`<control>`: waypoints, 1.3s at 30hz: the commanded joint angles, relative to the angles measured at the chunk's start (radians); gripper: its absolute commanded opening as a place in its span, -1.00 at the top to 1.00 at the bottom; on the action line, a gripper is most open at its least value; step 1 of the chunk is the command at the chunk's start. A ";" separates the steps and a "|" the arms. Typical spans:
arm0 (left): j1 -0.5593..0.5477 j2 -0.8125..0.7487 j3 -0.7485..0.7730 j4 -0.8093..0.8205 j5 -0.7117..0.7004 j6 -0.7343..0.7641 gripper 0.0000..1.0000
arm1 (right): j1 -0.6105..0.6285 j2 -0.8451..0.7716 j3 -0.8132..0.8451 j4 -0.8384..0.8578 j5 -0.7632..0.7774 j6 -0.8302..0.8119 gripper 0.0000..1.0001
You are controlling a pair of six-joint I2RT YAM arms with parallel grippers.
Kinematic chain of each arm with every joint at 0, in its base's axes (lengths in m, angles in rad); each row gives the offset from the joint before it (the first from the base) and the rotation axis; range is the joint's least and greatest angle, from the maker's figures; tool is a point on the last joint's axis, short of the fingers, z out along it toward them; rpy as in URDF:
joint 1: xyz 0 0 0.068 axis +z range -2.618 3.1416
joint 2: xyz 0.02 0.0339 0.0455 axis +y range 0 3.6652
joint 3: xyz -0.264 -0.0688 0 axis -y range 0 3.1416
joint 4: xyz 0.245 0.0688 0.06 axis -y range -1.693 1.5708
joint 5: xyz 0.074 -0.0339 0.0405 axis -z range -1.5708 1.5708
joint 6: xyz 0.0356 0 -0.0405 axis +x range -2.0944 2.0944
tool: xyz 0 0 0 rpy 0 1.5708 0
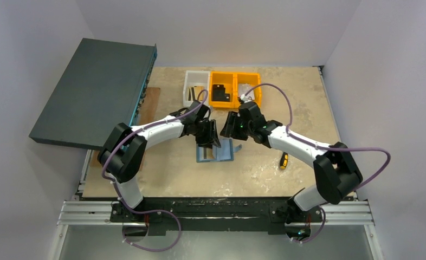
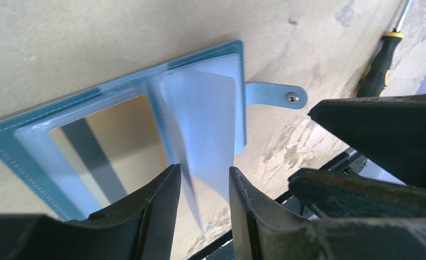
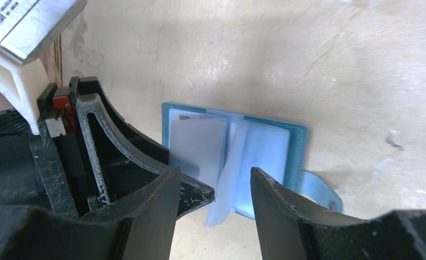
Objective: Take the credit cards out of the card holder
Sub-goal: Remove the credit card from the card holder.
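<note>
Next, I close my right gripper on the inner edge [image 1: 213,154] of the gold-tan credit card, next to the card holder's middle fold.
The teal-blue card holder [image 1: 224,155] lies open on the table between both grippers. In the left wrist view its teal border [image 2: 241,92] frames clear pockets, and a gold-tan credit card [image 2: 140,130] with a dark stripe sits in the left pocket. A clear leaf [image 2: 200,119] stands up between the fingers of my left gripper [image 2: 204,170], which is open with gaps on both sides. In the right wrist view an empty, cloudy clear leaf of the holder [image 3: 297,146] shows. My right gripper [image 3: 216,172] is open and empty above the holder.
A large dark teal flat box [image 1: 91,92] leans at the back left. A white bin [image 1: 195,86] and orange bins [image 1: 235,89] stand at the back. A yellow-black screwdriver [image 1: 283,160] lies right of the holder. The holder's strap with its stud [image 2: 276,95] sticks out sideways.
</note>
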 commanded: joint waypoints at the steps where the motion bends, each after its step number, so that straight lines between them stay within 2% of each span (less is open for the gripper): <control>1: -0.020 0.023 0.069 0.020 0.032 -0.015 0.24 | -0.040 -0.076 -0.040 -0.007 0.032 -0.013 -0.01; 9: -0.037 0.098 0.147 0.013 0.049 -0.025 0.23 | -0.056 -0.118 -0.074 -0.008 0.032 -0.010 -0.01; 19: -0.044 0.195 0.154 0.047 0.100 -0.079 0.24 | -0.058 -0.125 -0.089 -0.005 0.020 -0.008 0.04; 28: -0.033 0.096 0.175 -0.054 0.031 -0.017 0.27 | -0.057 -0.109 -0.083 0.021 -0.032 -0.026 0.11; 37: 0.025 -0.047 0.095 -0.123 -0.038 0.024 0.39 | -0.036 -0.061 -0.062 0.093 -0.123 -0.014 0.22; 39: 0.042 -0.075 0.063 -0.135 -0.060 0.024 0.47 | -0.020 -0.041 -0.055 0.108 -0.130 -0.011 0.22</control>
